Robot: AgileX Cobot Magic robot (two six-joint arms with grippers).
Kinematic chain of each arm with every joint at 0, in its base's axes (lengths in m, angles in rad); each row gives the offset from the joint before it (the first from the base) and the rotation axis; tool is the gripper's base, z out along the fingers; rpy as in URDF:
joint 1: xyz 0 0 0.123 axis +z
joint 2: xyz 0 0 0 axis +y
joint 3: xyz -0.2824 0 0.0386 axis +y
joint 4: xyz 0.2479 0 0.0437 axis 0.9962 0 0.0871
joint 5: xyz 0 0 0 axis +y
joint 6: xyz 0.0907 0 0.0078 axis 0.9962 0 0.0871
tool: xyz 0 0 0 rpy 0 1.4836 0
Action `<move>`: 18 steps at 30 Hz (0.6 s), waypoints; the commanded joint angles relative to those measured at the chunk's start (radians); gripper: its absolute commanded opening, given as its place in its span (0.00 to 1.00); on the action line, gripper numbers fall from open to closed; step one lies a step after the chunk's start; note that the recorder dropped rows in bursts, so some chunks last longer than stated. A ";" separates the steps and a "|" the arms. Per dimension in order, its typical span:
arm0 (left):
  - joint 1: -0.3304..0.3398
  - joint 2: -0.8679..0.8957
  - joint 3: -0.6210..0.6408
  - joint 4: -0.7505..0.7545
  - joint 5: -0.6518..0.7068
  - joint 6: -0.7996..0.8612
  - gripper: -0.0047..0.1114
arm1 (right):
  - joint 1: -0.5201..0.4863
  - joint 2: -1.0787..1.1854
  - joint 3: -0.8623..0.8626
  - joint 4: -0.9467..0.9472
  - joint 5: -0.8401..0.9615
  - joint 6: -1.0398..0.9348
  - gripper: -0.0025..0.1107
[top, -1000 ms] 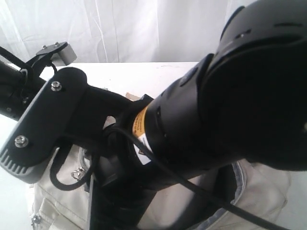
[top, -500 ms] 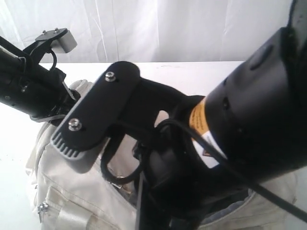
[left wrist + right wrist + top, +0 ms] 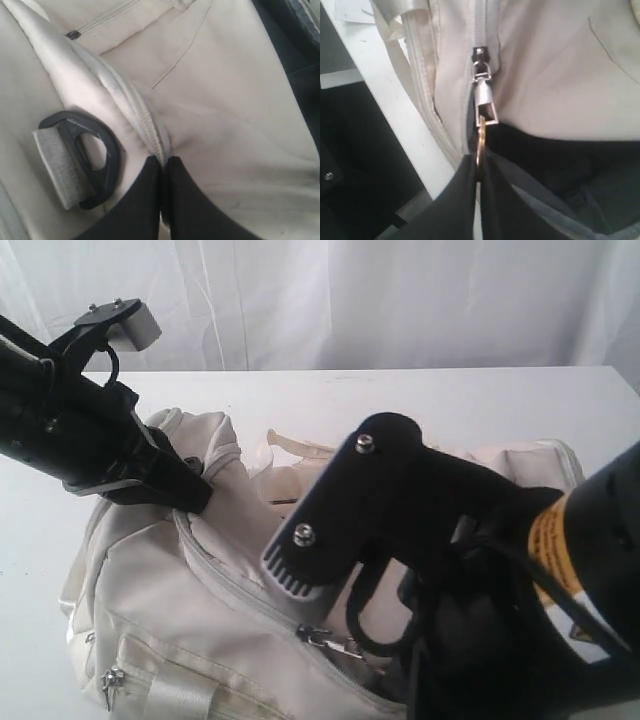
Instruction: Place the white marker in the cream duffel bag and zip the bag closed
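My left gripper is holding the zipper tape far from the pull. So next my right gripper eases back while my left gripper takes the zipper nearer the pull [image 3: 254, 600].
The cream duffel bag [image 3: 200, 610] lies on the white table. My left gripper [image 3: 164, 162] is shut on the end of the bag's top zipper tape [image 3: 145, 117], beside a black strap ring [image 3: 97, 160]; in the exterior view this gripper [image 3: 198, 490] sits at the bag's left end. My right gripper [image 3: 480, 161] is shut on the brass ring [image 3: 480, 140] hanging from the metal zipper pull [image 3: 484, 97]. Past the pull the zipper stands apart over dark lining [image 3: 555, 160]. The white marker is out of view.
My right arm [image 3: 480, 540] fills the lower right of the exterior view and hides much of the bag. The white table [image 3: 400, 400] runs back to a white curtain [image 3: 350, 300]. A front pocket zipper pull [image 3: 110, 680] hangs low on the bag.
My right arm has swung to the right and down across the exterior view, uncovering the bag's left half. The left arm has kept its hold at the bag's end.
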 commanded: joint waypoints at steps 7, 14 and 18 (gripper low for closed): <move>0.001 -0.006 -0.011 0.046 -0.006 0.006 0.04 | 0.005 -0.092 0.090 -0.115 0.073 0.150 0.02; 0.001 -0.006 -0.011 0.046 -0.006 0.006 0.04 | 0.005 -0.108 0.114 -0.154 0.073 0.195 0.02; 0.001 -0.006 -0.011 0.046 -0.006 0.006 0.04 | 0.005 -0.106 0.114 -0.155 -0.007 0.191 0.02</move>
